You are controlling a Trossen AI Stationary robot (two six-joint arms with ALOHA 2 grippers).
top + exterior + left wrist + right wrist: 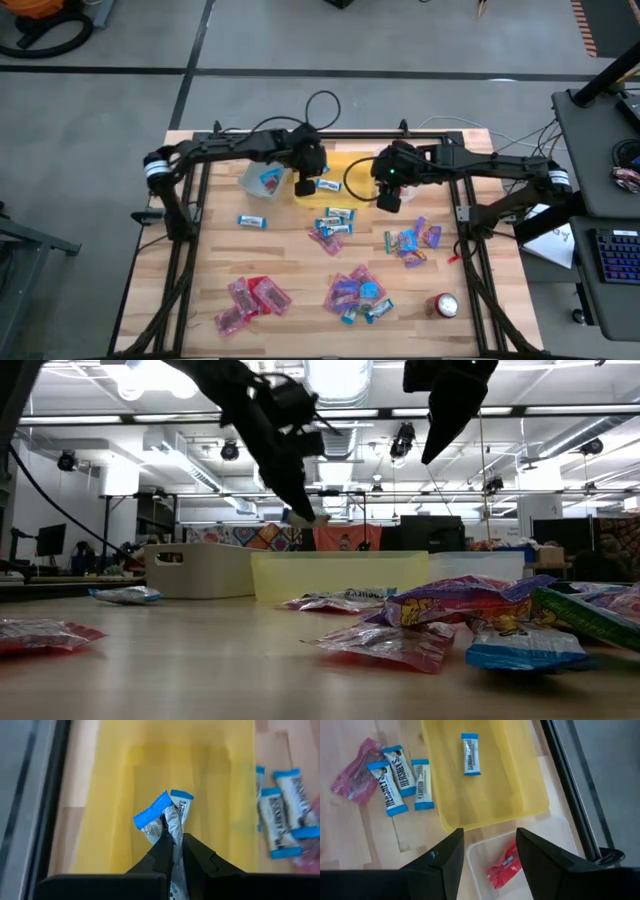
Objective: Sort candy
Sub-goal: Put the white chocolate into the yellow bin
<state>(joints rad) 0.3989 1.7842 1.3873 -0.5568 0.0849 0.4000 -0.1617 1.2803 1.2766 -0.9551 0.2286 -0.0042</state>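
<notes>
Next, my left gripper lets go of the blue-and-white candy into the yellow bin, where it will go between the flat candy and the bin's back side (329, 169) (132, 835).
My left gripper (305, 186) hangs over the left end of the yellow bin (340, 165), shut on a blue-and-white candy (167, 816). Another blue-and-white candy (470, 754) lies flat in that bin. My right gripper (490, 855) is open and empty above the edge where the yellow bin (490, 790) meets a white bin (540, 865) holding a red candy (504, 868). Loose candy lies on the table: blue-and-white pieces (335, 224), mixed ones (410, 240), red-pink ones (250, 298). My left gripper pinches the blue-and-white candy between its two fingers at the silver wrapper (173, 831), back from its blue crimped end (151, 813). That end sticks out past the fingertips. The fingers slant down from above. The candy (300, 517) is lifted clear above the yellow bin.
A second white bin (255, 178) left of the yellow one holds a blue piece. A red and silver can (445, 305) stands near the front right. A single blue-and-white candy (252, 221) lies left of centre. Black frame rails run along the table's sides.
</notes>
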